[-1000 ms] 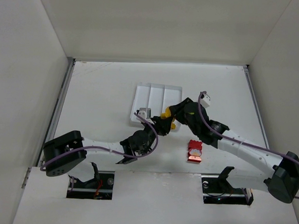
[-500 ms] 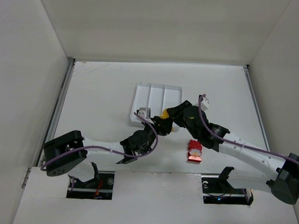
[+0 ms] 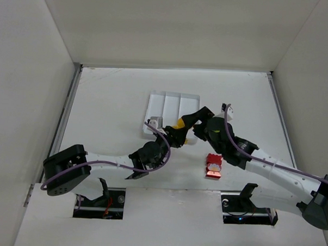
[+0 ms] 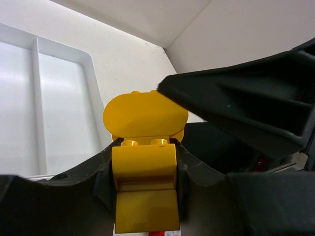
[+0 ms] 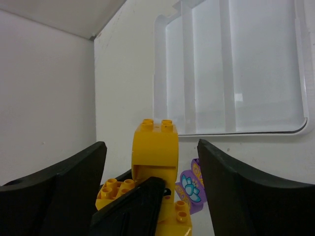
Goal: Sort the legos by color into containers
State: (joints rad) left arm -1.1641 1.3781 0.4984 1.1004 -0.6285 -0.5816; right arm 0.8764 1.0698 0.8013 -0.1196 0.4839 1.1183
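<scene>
The rounded yellow piece is joined to my left gripper's yellow lego, so my right gripper first pulls the rounded end [image 4: 145,115] off.
My left gripper [image 4: 145,152] is shut on a yellow lego [image 4: 145,182], studs pointing away, with a rounded yellow piece [image 4: 145,115] just beyond it. My right gripper [image 5: 155,177] stands open, one finger on each side of that same yellow lego [image 5: 155,147] without touching it. Below it lie a purple lego with a flower print [image 5: 192,189] and more yellow pieces [image 5: 110,194]. In the top view both grippers, left [image 3: 171,138] and right [image 3: 190,124], meet at the yellow lego [image 3: 180,123] just in front of the white tray [image 3: 154,103] of containers. A red lego [image 3: 213,166] lies on the table nearer the bases.
The tray's three long compartments [image 5: 236,69] show nothing inside in the right wrist view. White walls enclose the table on the left, back and right. The two arms cross the middle of the table in front of the tray.
My right gripper's jaws have opened wide and let go of the yellow lego. My left gripper has closed on it. Both arms shifted only slightly.
</scene>
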